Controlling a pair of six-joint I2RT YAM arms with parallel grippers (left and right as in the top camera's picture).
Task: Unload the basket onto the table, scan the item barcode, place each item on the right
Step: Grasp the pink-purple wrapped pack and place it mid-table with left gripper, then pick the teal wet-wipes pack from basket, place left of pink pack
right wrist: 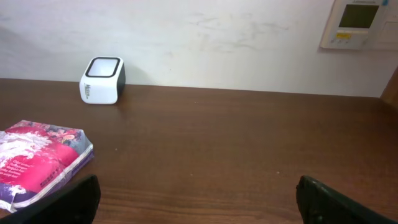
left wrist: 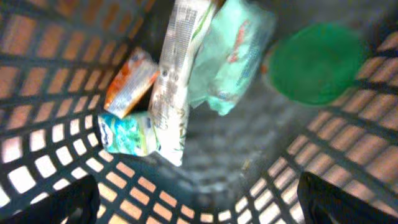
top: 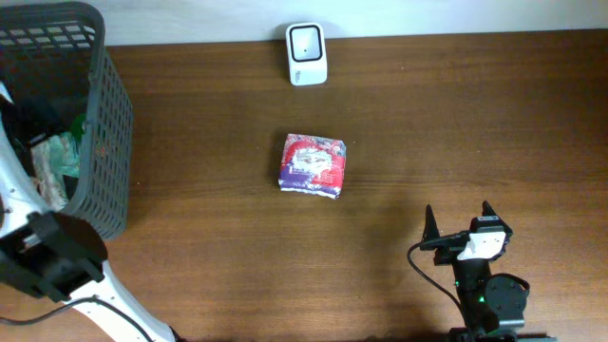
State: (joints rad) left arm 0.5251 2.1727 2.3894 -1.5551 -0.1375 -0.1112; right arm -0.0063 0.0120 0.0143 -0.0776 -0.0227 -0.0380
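The mint-green packet beside the round green lid is next for my left gripper, which should go there and close on the packet's near-side end (top: 71, 169) (left wrist: 218, 101).
The item, a flat red, purple and white packet (top: 312, 164), lies at the middle of the brown table (top: 475, 114); the right wrist view has it at the lower left (right wrist: 37, 163). A white barcode scanner (top: 306, 54) stands at the table's back edge by the wall (right wrist: 102, 81). My right gripper (top: 458, 223) rests low at the front right, open and empty (right wrist: 199, 202), well right of the packet. My left gripper (left wrist: 202, 208) is open inside the dark mesh basket (left wrist: 56, 50), nothing between its fingers, above the packets lying there.
The basket (top: 109, 142) stands at the table's left end. Inside lie a long white packet (left wrist: 174, 81), a mint-green packet (left wrist: 230, 56), an orange packet (left wrist: 127, 84), a teal one (left wrist: 124, 134) and a round green lid (left wrist: 314, 62). A wall panel (right wrist: 357, 22) hangs behind.
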